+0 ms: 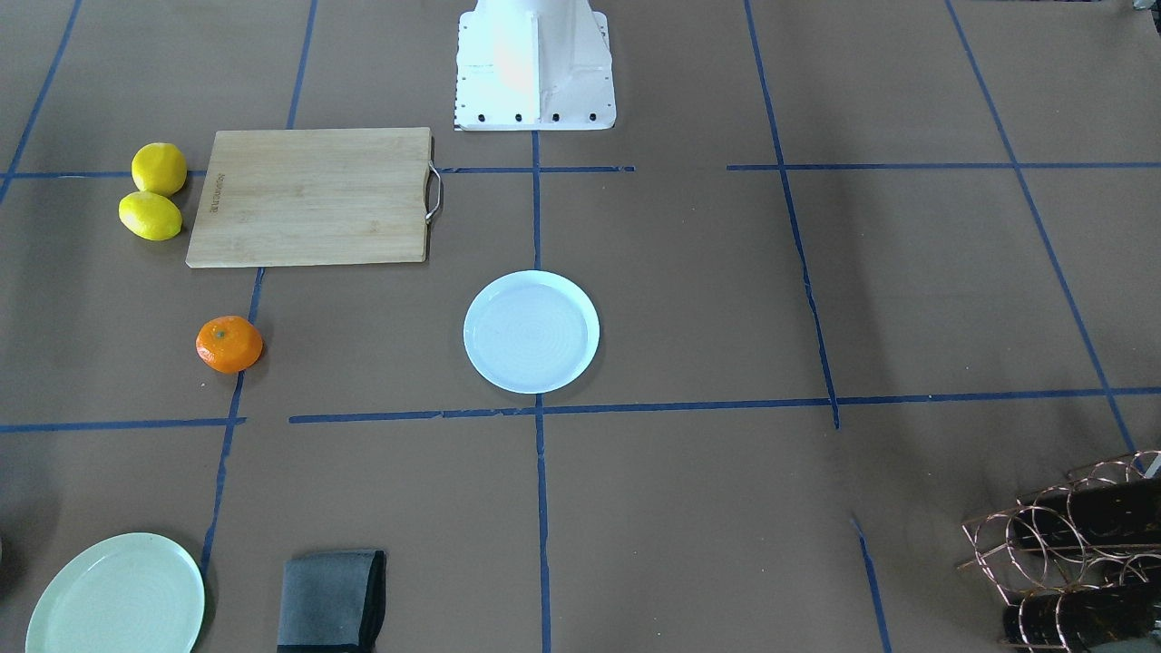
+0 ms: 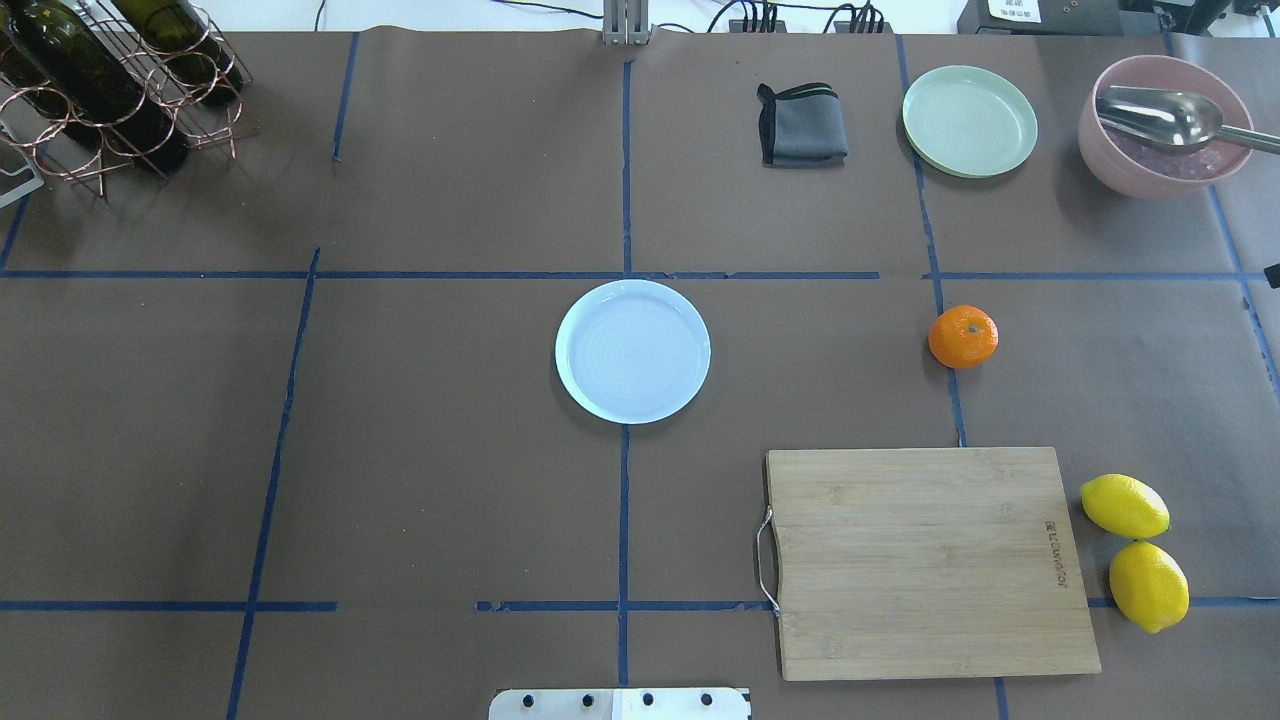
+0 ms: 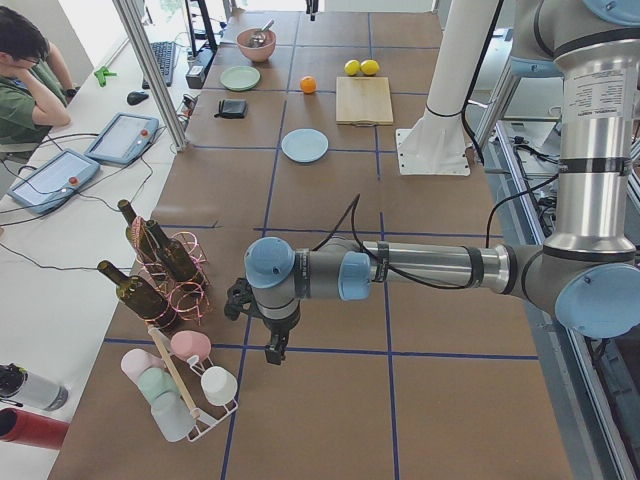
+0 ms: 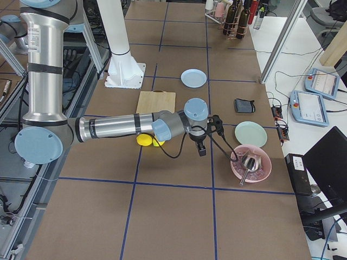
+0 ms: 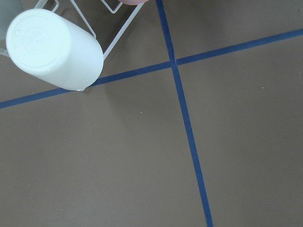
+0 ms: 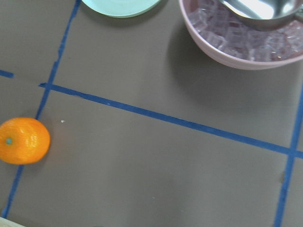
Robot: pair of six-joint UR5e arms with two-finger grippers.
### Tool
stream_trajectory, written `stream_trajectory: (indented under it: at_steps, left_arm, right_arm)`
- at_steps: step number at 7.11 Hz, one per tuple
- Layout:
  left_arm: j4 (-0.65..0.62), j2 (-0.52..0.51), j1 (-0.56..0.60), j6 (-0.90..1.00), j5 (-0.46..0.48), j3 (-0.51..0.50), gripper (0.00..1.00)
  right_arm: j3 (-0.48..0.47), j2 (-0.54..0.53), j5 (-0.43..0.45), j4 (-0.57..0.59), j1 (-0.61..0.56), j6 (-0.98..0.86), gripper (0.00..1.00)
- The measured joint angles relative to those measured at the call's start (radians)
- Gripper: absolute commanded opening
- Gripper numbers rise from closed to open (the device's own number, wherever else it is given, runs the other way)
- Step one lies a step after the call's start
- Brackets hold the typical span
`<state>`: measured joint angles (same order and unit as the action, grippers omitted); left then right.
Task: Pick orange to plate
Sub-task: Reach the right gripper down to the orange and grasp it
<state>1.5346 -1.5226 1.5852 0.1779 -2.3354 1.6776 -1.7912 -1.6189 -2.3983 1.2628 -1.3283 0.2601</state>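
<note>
The fingers of my right gripper should close on opposite sides around the middle of the orange [image 1: 229,342] [image 6: 24,140] near the wooden cutting board.
The orange [image 2: 963,336] lies alone on the brown table, right of the white plate [image 2: 632,350] and well apart from it. It also shows in the front view as the orange [image 1: 229,344] left of the plate [image 1: 531,331], and at the left edge of the right wrist view as the orange [image 6: 22,140]. The plate holds nothing. My right gripper [image 4: 201,150] hangs above the table near the pink bowl, off to the side of the orange. My left gripper [image 3: 272,350] hovers far away by the cup rack. I cannot tell whether either is open or shut.
A wooden cutting board [image 2: 930,560] and two lemons [image 2: 1135,540] lie near the orange. A pale green plate [image 2: 969,120], a folded grey cloth [image 2: 802,125] and a pink bowl with a spoon [image 2: 1165,135] line the far edge. A bottle rack [image 2: 110,80] stands far left.
</note>
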Motion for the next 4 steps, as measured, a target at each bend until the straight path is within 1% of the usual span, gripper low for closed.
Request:
stream_trajectory:
  at_steps: [1, 2, 4]
  left_arm:
    - [0.003, -0.001, 0.001, -0.008, -0.001, 0.01, 1.0]
    - [0.005, -0.002, 0.001, -0.01, -0.002, 0.019, 1.0]
    - [0.006, -0.001, 0.001, -0.01, -0.003, 0.039, 1.0]
  right_arm:
    - [-0.012, 0.037, 0.015, -0.001, 0.067, 0.093, 1.0]
    - [-0.017, 0.072, 0.054, -0.006, 0.143, 0.181, 1.0]
    - [0.001, 0.126, 0.192, -0.088, 0.311, 0.347, 1.0]
